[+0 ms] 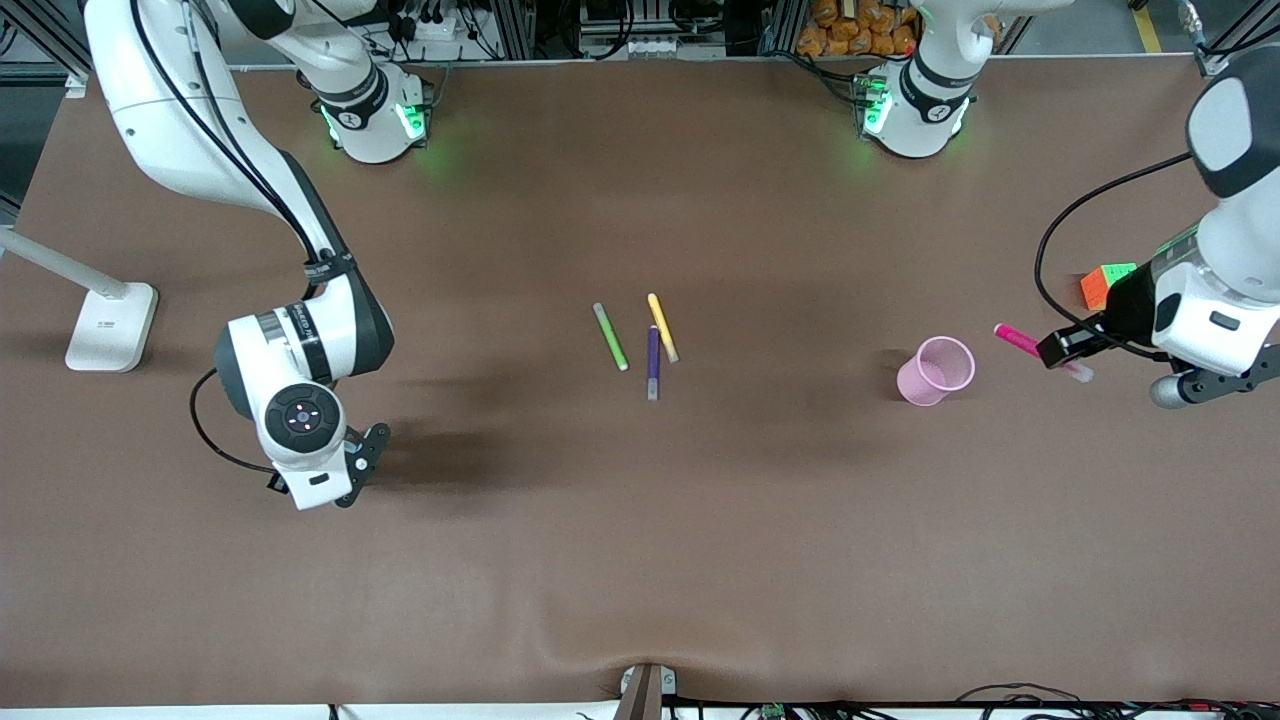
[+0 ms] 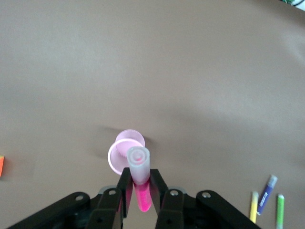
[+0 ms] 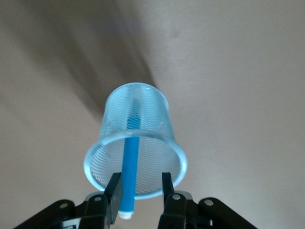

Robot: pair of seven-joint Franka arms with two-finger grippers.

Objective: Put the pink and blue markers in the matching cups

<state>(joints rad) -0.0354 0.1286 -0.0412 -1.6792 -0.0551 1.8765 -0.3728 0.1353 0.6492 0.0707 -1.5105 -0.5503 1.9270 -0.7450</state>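
Next, my left gripper lets go of the magenta-pink marker inside the opening of the light pink cup (image 1: 935, 371) (image 2: 123, 155).
My left gripper (image 1: 1062, 350) is shut on the magenta-pink marker (image 1: 1018, 339) and holds it tilted in the air beside the light pink cup (image 1: 935, 370), toward the left arm's end of the table. In the left wrist view the marker (image 2: 142, 195) sits between the fingers of my left gripper (image 2: 139, 174), its pale cap pointing at the pink cup (image 2: 125, 150). My right gripper (image 3: 139, 180) is open over the pale blue cup (image 3: 138, 119). The blue marker (image 3: 129, 162) stands in that cup and leans on one finger. In the front view the right gripper (image 1: 355, 470) hides the blue cup.
Green (image 1: 610, 337), yellow (image 1: 662, 327) and dark purple (image 1: 653, 362) markers lie together mid-table. A colourful cube (image 1: 1103, 283) sits beside the left arm. A white lamp base (image 1: 110, 325) stands at the right arm's end.
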